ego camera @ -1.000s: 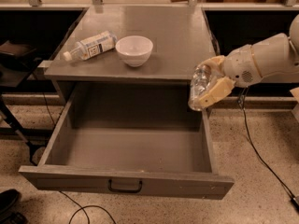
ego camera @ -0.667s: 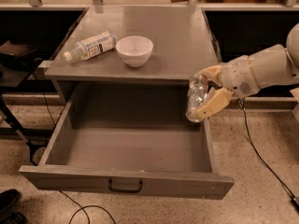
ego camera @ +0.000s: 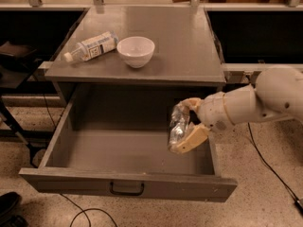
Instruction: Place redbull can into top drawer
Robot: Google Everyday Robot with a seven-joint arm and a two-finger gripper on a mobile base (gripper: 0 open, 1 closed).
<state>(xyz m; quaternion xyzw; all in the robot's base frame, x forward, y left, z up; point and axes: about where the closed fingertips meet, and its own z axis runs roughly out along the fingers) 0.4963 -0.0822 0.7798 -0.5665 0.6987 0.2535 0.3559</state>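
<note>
Next, the gripper releases the redbull can on the drawer's bottom near the drawer's front panel (ego camera: 162, 153), on the arm's side of the drawer's handle.
My gripper (ego camera: 185, 123) reaches in from the right and is shut on the redbull can (ego camera: 177, 126), a small shiny silver can held between the two tan fingers (ego camera: 193, 138). The can hangs roughly upright inside the open top drawer (ego camera: 128, 182), over its right part and above the drawer floor. The drawer is a wide grey metal one, pulled fully out, with a dark curved handle (ego camera: 127, 189) at the centre of its front panel. Nothing else lies in the drawer.
On the grey cabinet top (ego camera: 184, 41) a clear plastic bottle with a white label (ego camera: 92, 46) lies on its side beside a white bowl (ego camera: 136, 51). Dark open shelves stand on both sides. Cables run over the speckled floor (ego camera: 265, 193).
My gripper has carried the can left and down, from beside the cabinet's right front corner to inside the drawer's right part.
</note>
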